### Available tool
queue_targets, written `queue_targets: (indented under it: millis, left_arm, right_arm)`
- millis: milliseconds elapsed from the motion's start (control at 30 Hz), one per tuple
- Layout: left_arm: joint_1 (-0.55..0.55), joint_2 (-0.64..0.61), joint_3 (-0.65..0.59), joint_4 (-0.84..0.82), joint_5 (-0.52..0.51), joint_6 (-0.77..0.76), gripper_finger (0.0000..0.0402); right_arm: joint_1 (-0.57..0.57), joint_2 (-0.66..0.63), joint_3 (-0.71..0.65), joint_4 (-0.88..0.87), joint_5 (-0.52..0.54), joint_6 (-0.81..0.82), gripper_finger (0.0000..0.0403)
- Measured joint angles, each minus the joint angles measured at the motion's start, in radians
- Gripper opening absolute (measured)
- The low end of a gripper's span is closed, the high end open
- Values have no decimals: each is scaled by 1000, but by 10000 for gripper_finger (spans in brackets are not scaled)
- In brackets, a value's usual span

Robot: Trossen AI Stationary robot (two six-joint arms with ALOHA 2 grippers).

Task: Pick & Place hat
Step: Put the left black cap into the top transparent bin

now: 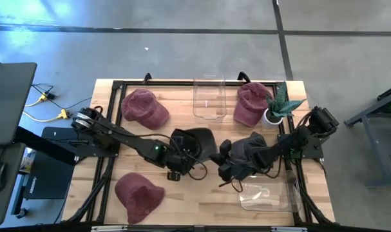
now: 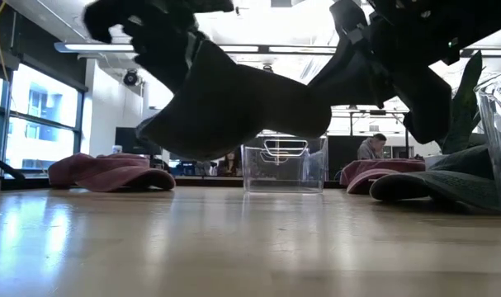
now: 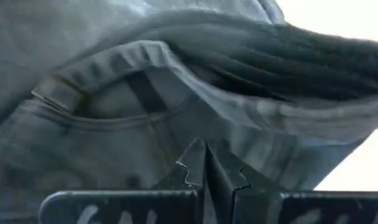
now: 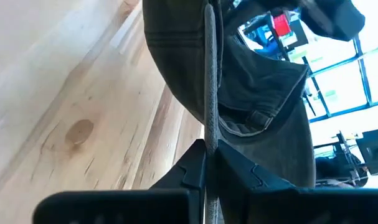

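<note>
The shut fingers of my left gripper point into the hollow underside of the dark hat while my right gripper holds the hat, so next my left gripper backs out and grabs the brim's edge (image 2: 306, 107).
A dark hat (image 1: 196, 140) hangs above the middle of the table, lifted clear in the low view (image 2: 233, 107). My left gripper (image 1: 180, 154) is shut on nothing and my right gripper (image 1: 222, 158) is shut on its brim. A second dark hat (image 1: 252, 148) lies on the table under my right arm, resting on its rim (image 2: 448, 188). Three maroon hats lie at the far left (image 1: 143, 107), near left (image 1: 138, 193) and far right (image 1: 249, 104). My left gripper points into the hat's hollow underside with no cloth between its two fingers. The fingers slant down from the table's left side. The hat is off the table. My right gripper pinches the brim's edge (image 4: 207, 127) between its two fingers, the brim standing on edge between them. The fingers come nearly level from the table's right side. The crown (image 4: 263, 93) hangs beyond, clear of the wood.
One clear bin (image 1: 209, 98) stands at the far middle, another (image 1: 267, 195) at the near right. A potted plant (image 1: 277, 107) stands at the far right, by the maroon hat. Bare wood lies between the near-left hat and the near bin.
</note>
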Motion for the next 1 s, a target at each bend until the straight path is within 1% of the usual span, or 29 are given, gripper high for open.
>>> queue_targets:
  millis: [67, 167, 300, 433, 567, 800, 933, 1000]
  left_arm:
    - [1, 0, -4, 43, -36, 18, 1]
    - [11, 1, -36, 63, -49, 41, 1]
    - [36, 29, -103, 50, -21, 0, 1]
    - [43, 28, -133, 52, 15, -30, 1]
    - [31, 17, -93, -15, 22, -32, 1]
    - [18, -3, 16, -82, 26, -28, 1]
    - [20, -3, 31, -51, 19, -29, 1]
    - [21, -2, 12, 27, 17, -4, 1]
  right_arm:
    - [8, 0, 0, 2, -1, -7, 16]
    - [26, 0, 0, 7, 16, -38, 8]
    - [60, -8, 0, 16, 46, -92, 16]
    - [70, -46, 0, 16, 6, -89, 17]
    - [70, -79, 0, 11, -63, -57, 7]
    - [70, -87, 1, 7, -75, -40, 23]
    - [70, -87, 1, -1, -77, -38, 11]
    - [70, -87, 1, 0, -77, -39, 7]
